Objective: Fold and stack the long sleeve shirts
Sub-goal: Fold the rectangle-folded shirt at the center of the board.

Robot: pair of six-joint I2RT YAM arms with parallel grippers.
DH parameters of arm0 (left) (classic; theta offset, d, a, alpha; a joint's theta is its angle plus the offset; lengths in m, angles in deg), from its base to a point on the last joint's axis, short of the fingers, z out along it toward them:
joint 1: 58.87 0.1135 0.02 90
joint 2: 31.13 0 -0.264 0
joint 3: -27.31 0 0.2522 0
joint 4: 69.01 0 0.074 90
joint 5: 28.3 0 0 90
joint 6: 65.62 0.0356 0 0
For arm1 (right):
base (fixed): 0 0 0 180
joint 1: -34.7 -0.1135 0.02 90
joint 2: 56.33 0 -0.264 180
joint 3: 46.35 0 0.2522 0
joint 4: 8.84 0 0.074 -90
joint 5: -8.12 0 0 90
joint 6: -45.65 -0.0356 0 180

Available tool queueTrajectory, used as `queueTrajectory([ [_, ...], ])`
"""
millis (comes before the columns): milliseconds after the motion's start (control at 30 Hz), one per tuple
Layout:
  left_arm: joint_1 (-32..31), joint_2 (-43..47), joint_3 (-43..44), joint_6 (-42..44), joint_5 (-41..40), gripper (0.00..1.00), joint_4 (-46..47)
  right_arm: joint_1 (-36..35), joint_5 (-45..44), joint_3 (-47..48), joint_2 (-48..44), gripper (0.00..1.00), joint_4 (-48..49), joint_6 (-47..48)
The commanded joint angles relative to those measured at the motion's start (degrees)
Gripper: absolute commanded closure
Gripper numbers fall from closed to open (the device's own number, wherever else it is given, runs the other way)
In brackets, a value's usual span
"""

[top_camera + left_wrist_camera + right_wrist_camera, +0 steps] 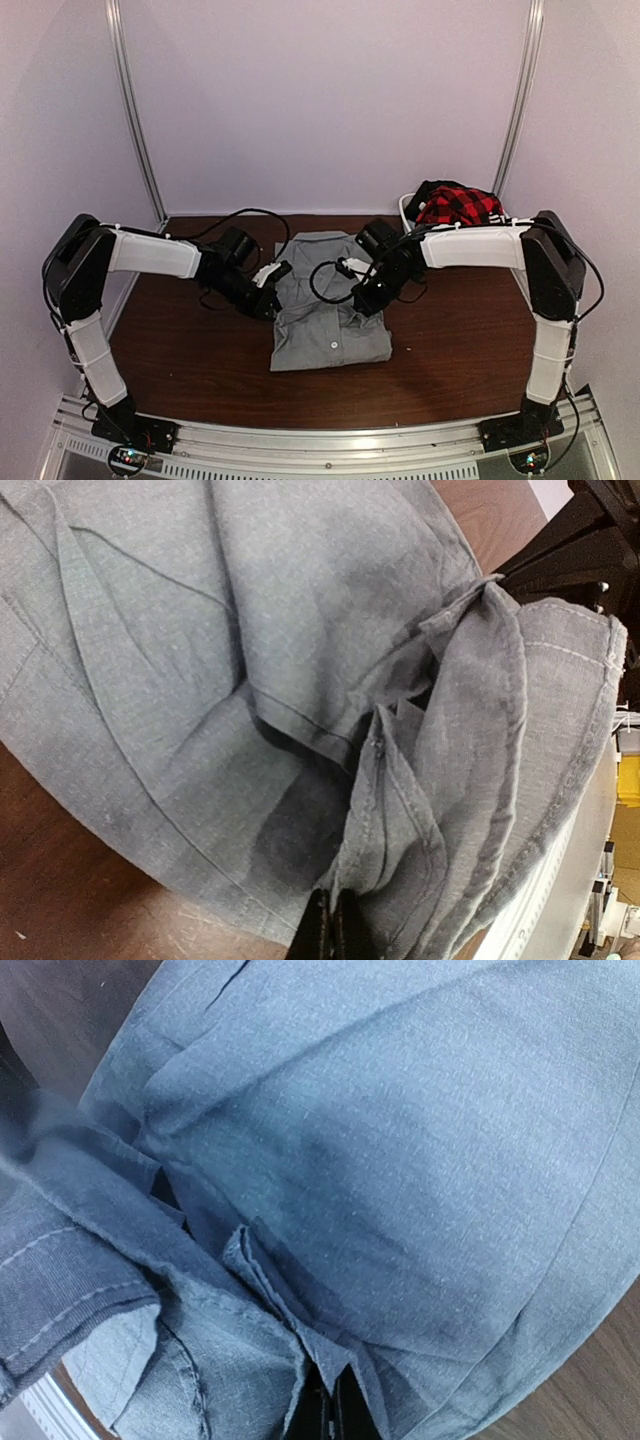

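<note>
The grey shirt's folded hem is bunching in my left gripper, so next I lay the hem down, then take the shirt's side edge nearer the fold [274, 342] and straighten it.
A light-grey long sleeve shirt [330, 320] lies partly folded in the middle of the brown table, buttons facing up. My left gripper [274, 300] sits at its left edge and my right gripper [364, 298] at its right edge. In the left wrist view the black fingers [322, 935] are pressed together on a bunched fold of grey cloth [400, 810]. The right wrist view shows the same: the fingers [322, 1412] are shut on a layered edge of the shirt [300, 1310]. A second shirt, red-and-black plaid [458, 205], is heaped at the back right.
The plaid shirt rests in a white basket [407, 210] against the back wall. Black cables [325, 280] loop over the grey shirt between the two wrists. The table's bare wood [200, 370] shows around the shirt. White walls close in the back and sides.
</note>
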Motion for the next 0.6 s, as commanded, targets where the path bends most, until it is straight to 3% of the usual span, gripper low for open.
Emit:
queueTrajectory([
  [0, 2.2, -2.1, 3.3, 1.0, 0.5, 1.00, -0.5, 1.6, 2.3, 4.3, 2.5, 0.99, -2.0, 2.5],
  [67, 2.5, -3.3, 4.3, 0.7, 0.5, 1.00, -0.6, 2.0, 2.4, 6.0, 3.5, 0.95, -2.6, 2.8],
  [367, 3.5, -6.2, 5.4, -3.2, -2.3, 0.85, 3.3, 6.9, -3.5, 5.1, -0.3, 0.49, -0.5, -3.6],
  [567, 4.4, -2.6, 3.3, -7.2, -7.5, 0.59, 8.0, 8.1, -1.8, -4.5, -9.1, 0.33, 4.5, -9.4],
])
